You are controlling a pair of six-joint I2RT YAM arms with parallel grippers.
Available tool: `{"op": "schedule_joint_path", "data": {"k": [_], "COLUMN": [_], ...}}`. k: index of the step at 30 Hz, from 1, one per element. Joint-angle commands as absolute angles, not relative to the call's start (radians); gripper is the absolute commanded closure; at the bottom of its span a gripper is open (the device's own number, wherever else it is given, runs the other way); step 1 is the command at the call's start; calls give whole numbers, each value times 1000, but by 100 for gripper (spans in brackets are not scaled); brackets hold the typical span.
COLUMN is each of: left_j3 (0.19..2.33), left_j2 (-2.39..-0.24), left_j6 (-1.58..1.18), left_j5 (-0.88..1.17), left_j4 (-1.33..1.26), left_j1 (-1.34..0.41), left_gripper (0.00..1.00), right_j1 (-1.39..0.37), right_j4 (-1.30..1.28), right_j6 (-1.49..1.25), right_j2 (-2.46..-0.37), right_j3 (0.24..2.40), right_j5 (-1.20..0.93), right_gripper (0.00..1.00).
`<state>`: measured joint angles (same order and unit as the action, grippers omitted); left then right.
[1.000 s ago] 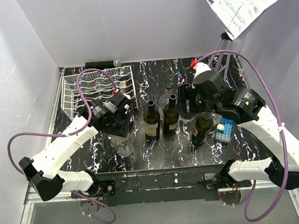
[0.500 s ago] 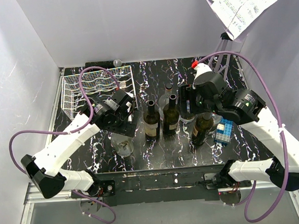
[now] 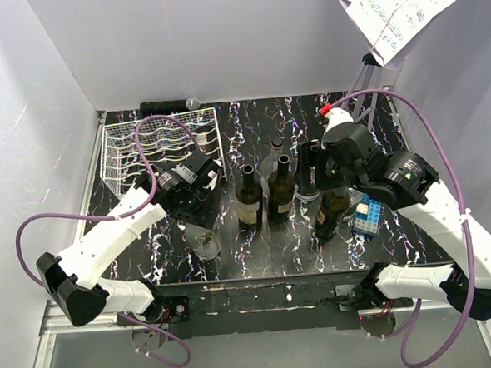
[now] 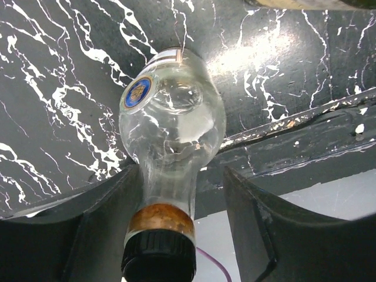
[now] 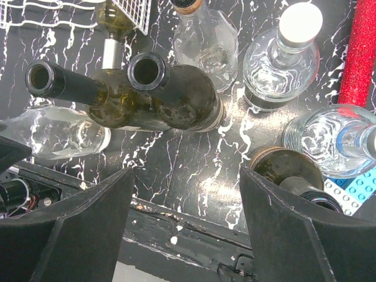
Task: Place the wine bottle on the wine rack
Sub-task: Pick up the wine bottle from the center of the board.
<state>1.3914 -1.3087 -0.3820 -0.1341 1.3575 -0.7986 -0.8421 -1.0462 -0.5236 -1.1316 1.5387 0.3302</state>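
Note:
I see the clear bottle standing upright on the table, so next I close my left gripper on the neck (image 4: 168, 189), then lift and tilt the bottle before racking it.
A clear glass bottle (image 4: 173, 117) with a black cap and a blue round label stands near the table's front; it also shows in the top view (image 3: 204, 243). My left gripper (image 4: 181, 173) is open around its neck: the left finger lies against the neck and the right finger stands off with a gap. The gripper shows above the bottle in the top view (image 3: 202, 216). The white wire wine rack (image 3: 156, 148) sits at the back left, behind the left gripper. My right gripper (image 5: 187, 173) is open and empty, above bare table, right of the two dark bottles (image 3: 312, 180).
Two open dark green bottles (image 3: 248, 199) (image 3: 280, 190) stand mid-table. A third dark bottle (image 3: 332, 210) and a blue block (image 3: 368, 216) are to the right. Clear bottles (image 5: 205, 41) (image 5: 282, 53) stand behind. A greenish bottle (image 5: 108, 23) sticks out at the rack's corner.
My left gripper has shifted slightly to the right over the clear bottle. My right wrist has moved a little to the right. The bottles stay in place.

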Motion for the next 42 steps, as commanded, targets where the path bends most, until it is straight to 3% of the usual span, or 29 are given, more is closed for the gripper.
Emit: {"op": "schedule_joint_path", "data": {"k": [1, 4, 8, 11, 14, 17, 22, 27, 28, 30, 42], "left_j3": [1373, 1368, 1358, 1364, 1374, 1381, 1391, 1385, 1384, 1384, 1485], "left_j2": [-1293, -1299, -1302, -1315, -1324, -1330, -1339, -1344, -1342, -1341, -1327], "left_j6": [-406, -408, -407, -396, -390, -387, -382, -376, -373, -368, -377], "left_j5": [-109, -121, -129, -137, -141, -141, -152, -141, -140, -140, -140], "left_j4": [1557, 1557, 1557, 1557, 1557, 1557, 1557, 1557, 1557, 1557, 1557], "left_j1": [-793, -781, -772, -765, -762, -758, -746, -744, -744, -744, -720], "left_gripper": [44, 47, 59, 59, 40, 35, 57, 65, 72, 100, 100], "right_j1": [-827, -818, -805, -799, -795, -788, -779, -775, -773, -770, -761], "right_j4": [-1011, -1012, -1014, -1015, -1015, -1017, -1015, -1011, -1009, -1006, -994], "right_j6": [-523, -512, -503, -492, -486, -485, -482, -479, -477, -479, -474], "right_j2": [-1112, -1117, -1121, -1123, -1123, -1123, -1118, -1117, -1115, -1117, -1123], "right_j3": [1534, 1540, 1548, 1551, 1552, 1548, 1537, 1532, 1532, 1529, 1537], "right_j5": [327, 322, 311, 304, 304, 299, 295, 288, 287, 284, 270], "right_gripper": [20, 20, 20, 20, 20, 20, 20, 20, 20, 20, 20]}}
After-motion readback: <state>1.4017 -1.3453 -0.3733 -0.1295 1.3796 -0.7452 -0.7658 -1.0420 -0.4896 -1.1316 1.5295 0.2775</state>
